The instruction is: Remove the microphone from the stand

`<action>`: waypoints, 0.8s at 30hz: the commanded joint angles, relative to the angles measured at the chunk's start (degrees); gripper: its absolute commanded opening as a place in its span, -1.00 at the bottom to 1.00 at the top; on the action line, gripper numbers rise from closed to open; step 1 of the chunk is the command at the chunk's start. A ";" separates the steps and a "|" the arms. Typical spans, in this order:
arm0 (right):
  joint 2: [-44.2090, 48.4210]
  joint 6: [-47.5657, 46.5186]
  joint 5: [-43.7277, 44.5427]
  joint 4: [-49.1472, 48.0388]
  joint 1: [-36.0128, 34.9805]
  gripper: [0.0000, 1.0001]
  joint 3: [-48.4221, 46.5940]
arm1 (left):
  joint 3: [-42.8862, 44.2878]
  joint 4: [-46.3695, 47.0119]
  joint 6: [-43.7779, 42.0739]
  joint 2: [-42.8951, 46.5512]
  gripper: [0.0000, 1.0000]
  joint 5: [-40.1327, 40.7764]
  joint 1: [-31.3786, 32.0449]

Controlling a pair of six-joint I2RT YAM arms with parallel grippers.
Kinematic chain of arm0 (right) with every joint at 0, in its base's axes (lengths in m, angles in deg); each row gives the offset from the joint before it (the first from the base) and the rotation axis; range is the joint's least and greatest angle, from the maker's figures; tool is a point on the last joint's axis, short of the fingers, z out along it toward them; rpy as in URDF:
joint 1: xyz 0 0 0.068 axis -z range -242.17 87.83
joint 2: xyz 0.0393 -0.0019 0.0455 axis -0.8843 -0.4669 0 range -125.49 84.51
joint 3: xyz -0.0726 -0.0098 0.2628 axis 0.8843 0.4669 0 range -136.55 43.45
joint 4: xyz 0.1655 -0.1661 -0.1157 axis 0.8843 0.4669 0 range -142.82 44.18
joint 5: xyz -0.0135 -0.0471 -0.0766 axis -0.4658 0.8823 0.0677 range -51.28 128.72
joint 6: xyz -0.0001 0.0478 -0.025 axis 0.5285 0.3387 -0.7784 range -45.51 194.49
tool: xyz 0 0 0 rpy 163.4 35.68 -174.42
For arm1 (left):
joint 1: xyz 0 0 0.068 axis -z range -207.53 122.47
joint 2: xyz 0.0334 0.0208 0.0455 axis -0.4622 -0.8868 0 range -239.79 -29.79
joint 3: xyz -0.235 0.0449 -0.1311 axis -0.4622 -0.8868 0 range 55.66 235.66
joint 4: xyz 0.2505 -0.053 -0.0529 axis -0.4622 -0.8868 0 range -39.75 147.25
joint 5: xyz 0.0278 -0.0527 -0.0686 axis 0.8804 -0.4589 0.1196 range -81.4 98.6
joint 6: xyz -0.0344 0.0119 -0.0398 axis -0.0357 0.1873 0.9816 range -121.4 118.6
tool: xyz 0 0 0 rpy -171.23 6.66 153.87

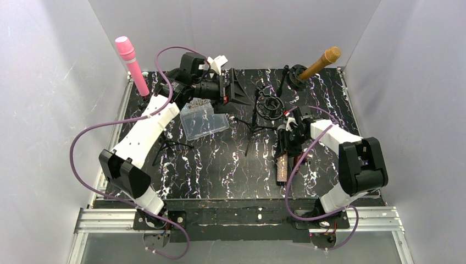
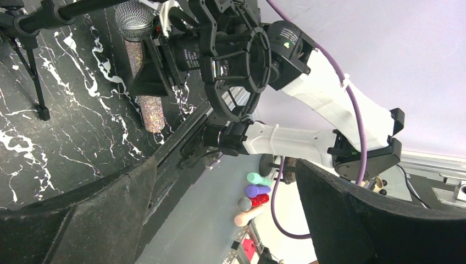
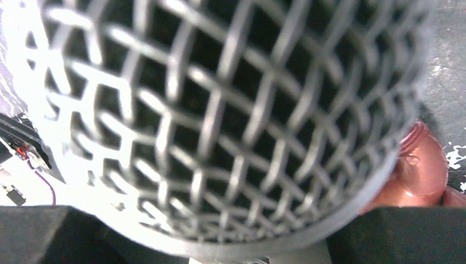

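I will next use my left gripper to take hold of the upper pole (image 1: 255, 103) of the black shock-mount stand, just below the joint of the stand's ring.
The microphone has a silver mesh head (image 2: 133, 19) and a glittery copper handle (image 1: 282, 168). My right gripper (image 1: 287, 135) is shut on it near the head and holds it just right of the black shock-mount stand (image 1: 269, 107), with the handle pointing toward the near edge. The stand's ring looks empty. The mesh head (image 3: 220, 121) fills the right wrist view, and a separate reddish-brown pipe fitting (image 3: 417, 176) shows at the right. My left gripper (image 1: 233, 91) is open and empty just left of the stand. In the left wrist view its fingers (image 2: 82, 220) are spread wide, facing the stand (image 2: 236, 60).
A pink microphone (image 1: 131, 63) stands at the back left and a gold one (image 1: 321, 61) at the back right. A clear plastic box (image 1: 203, 118) lies left of centre. Thin black tripod legs (image 1: 170, 146) lie near the left arm. White walls enclose the table.
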 commanded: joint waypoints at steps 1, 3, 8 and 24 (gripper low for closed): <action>-2.00 -1.38 4.76 1.56 -2.23 -0.87 -3.89 | 3.02 -1.82 -0.51 3.88 0.97 -2.93 -1.53; -3.47 -1.55 5.79 2.31 -2.97 -0.82 -5.04 | 3.89 -2.09 -0.65 4.01 0.97 -3.05 -2.16; -6.66 -1.74 8.43 3.69 -3.54 -0.67 -7.06 | 5.73 -2.30 -0.55 4.59 0.97 -3.51 -3.51; -9.60 -0.80 9.77 5.39 -3.58 -0.16 -7.61 | 5.52 -1.75 1.16 5.05 0.97 -4.46 -4.48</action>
